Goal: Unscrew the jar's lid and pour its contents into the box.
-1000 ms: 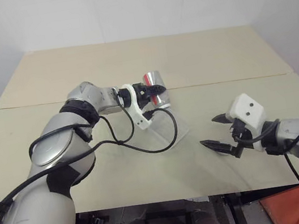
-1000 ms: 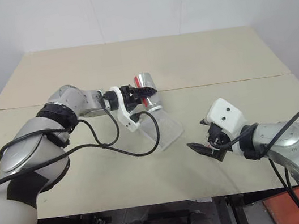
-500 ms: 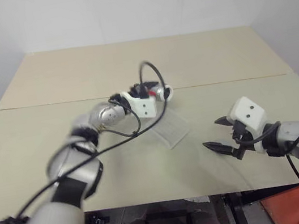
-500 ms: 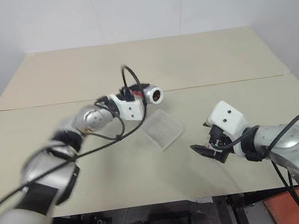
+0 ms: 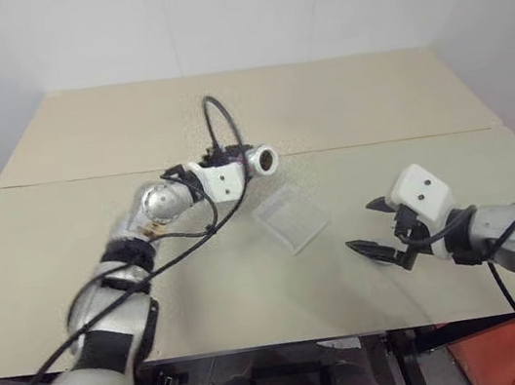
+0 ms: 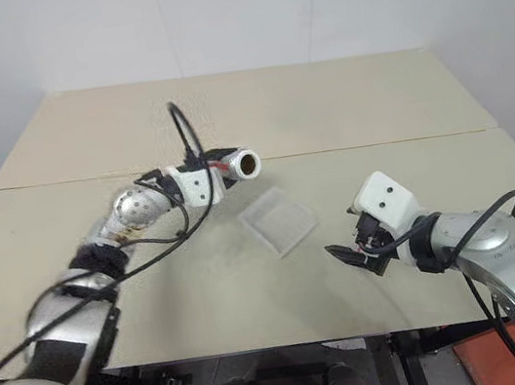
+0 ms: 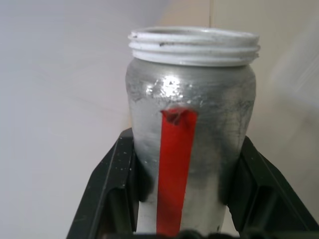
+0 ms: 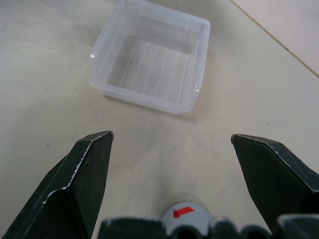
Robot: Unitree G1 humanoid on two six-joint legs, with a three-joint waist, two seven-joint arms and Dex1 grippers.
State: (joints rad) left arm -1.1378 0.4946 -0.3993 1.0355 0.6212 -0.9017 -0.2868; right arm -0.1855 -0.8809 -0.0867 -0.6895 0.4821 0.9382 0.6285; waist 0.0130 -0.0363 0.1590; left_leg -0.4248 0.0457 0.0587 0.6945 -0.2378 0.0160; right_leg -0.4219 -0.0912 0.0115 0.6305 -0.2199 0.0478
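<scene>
Next, my left gripper puts the silvery jar down and lets go of it on the bare table point(image 5: 188, 230) beside the box, opposite my right gripper.
My left gripper point(image 5: 251, 163) is shut on the silvery jar point(image 5: 260, 160), which has a red stripe. The jar point(image 7: 189, 124) has no lid, and its white threaded rim is bare beyond the black fingers point(image 7: 112, 184). It lies on its side in the air, open mouth turned to the right, just behind the far left corner of the box point(image 5: 292, 218). The clear ribbed box point(image 8: 149, 59) stands on the table. My right gripper point(image 5: 374, 227) hangs open right of the box, pointing at it. The grey lid point(image 8: 183, 213) with a red mark lies low between the right fingers point(image 8: 84, 169).
The pale table point(image 5: 128, 125) has a seam point(image 5: 407, 138) running across it behind the box. Its front edge point(image 5: 262, 340) lies close below my right gripper. A black cable point(image 5: 216, 120) loops up from the left wrist.
My left arm has stretched out low and its wrist has rolled, tipping the jar onto its side with the mouth showing. The right gripper has kept still.
</scene>
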